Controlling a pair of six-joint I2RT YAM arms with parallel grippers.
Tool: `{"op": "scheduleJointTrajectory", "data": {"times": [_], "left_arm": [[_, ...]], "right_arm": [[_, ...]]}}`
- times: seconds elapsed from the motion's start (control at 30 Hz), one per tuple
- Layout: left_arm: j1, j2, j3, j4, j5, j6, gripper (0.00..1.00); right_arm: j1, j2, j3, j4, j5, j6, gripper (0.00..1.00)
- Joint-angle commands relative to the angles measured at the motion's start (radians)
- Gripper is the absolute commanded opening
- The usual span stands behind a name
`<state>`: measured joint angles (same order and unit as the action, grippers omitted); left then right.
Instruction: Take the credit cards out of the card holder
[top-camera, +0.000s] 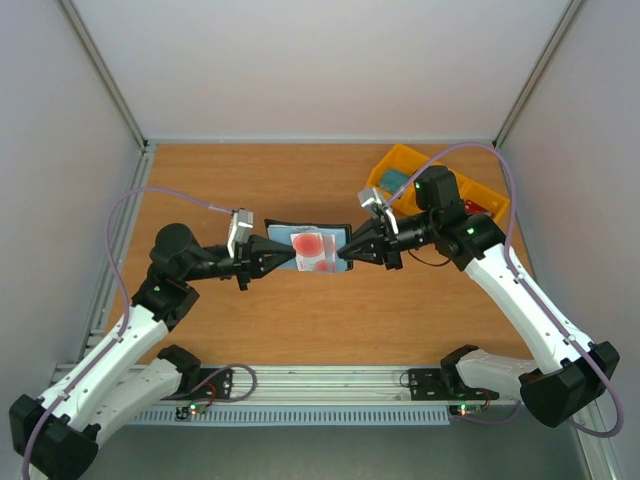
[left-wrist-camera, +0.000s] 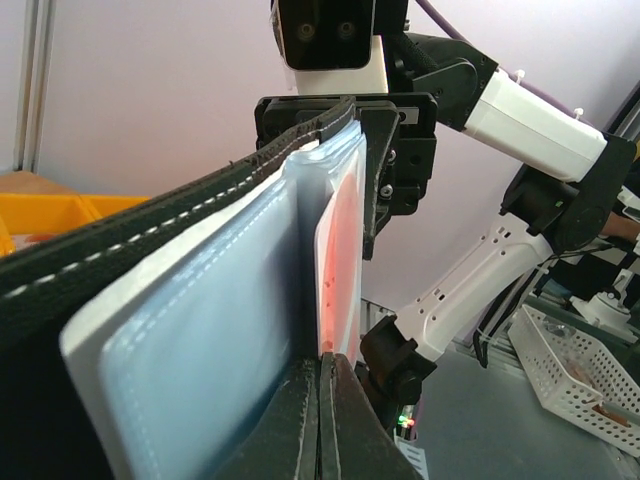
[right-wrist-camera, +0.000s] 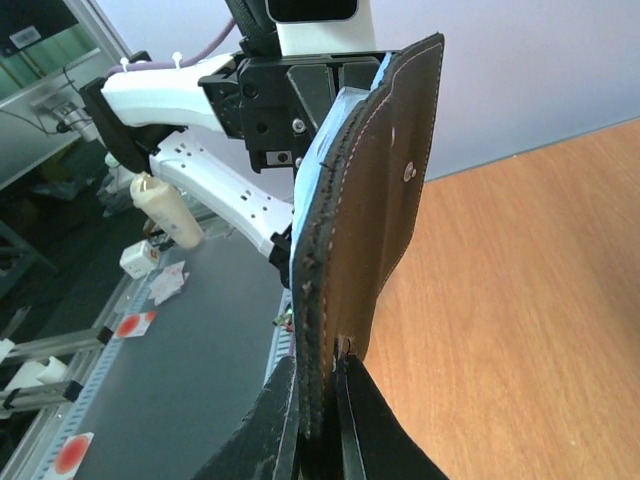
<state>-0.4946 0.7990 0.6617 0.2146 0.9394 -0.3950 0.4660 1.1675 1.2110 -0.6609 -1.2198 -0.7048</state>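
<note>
My right gripper is going to set the card holder, hanging open above the table's middle, down on the bare wood (top-camera: 347, 286) just in front of the middle of the table.
The grey-blue card holder (top-camera: 300, 232) hangs open above the middle of the table, held between both arms. A white card (top-camera: 311, 250) with round red spots lies against its inner face. My left gripper (top-camera: 289, 257) is shut on that card's edge. In the left wrist view the thin red-spotted card (left-wrist-camera: 338, 250) stands in the closed jaws (left-wrist-camera: 322, 368), beside the blue inner pocket (left-wrist-camera: 200, 330). My right gripper (top-camera: 346, 256) is shut on the holder's opposite end. In the right wrist view its jaws (right-wrist-camera: 322, 400) clamp the dark stitched edge and brown outer flap (right-wrist-camera: 385, 190).
A yellow compartment tray (top-camera: 400, 165) stands at the back right of the wooden table (top-camera: 330, 320), partly behind the right arm. Grey walls close in the back and both sides. A white basket (left-wrist-camera: 575, 360) sits off the table beyond the front rail.
</note>
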Motion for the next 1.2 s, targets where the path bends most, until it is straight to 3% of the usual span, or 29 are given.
{"op": "scheduleJointTrajectory", "data": {"times": [0.0, 0.17, 0.37, 0.43, 0.6, 0.73, 0.9, 1.17], "left_arm": [[-0.002, 0.008, 0.012, 0.053, 0.009, -0.006, 0.0], [-0.019, 0.025, 0.012, 0.073, -0.016, -0.026, 0.2], [-0.032, 0.031, 0.002, 0.088, -0.034, -0.035, 0.28], [-0.037, 0.037, 0.01, 0.098, -0.029, -0.03, 0.24], [-0.039, 0.033, 0.027, 0.106, -0.014, -0.022, 0.01], [-0.033, 0.009, 0.028, 0.072, -0.014, -0.013, 0.0], [0.027, -0.026, 0.013, -0.018, -0.065, -0.031, 0.0], [0.135, -0.046, -0.023, -0.131, -0.143, 0.008, 0.0]], "right_arm": [[0.02, -0.009, 0.008, 0.074, -0.05, 0.047, 0.01], [0.044, -0.008, 0.013, 0.076, -0.053, 0.043, 0.01], [0.072, -0.009, 0.028, 0.072, -0.079, 0.041, 0.01], [0.078, -0.004, 0.031, 0.068, -0.078, 0.034, 0.01], [0.077, 0.012, 0.045, 0.014, -0.062, -0.019, 0.01], [0.042, 0.009, 0.03, -0.01, -0.024, -0.038, 0.01], [-0.048, -0.033, -0.062, 0.153, 0.023, 0.145, 0.01], [-0.081, -0.082, -0.135, 0.106, 0.165, 0.231, 0.01]]}}
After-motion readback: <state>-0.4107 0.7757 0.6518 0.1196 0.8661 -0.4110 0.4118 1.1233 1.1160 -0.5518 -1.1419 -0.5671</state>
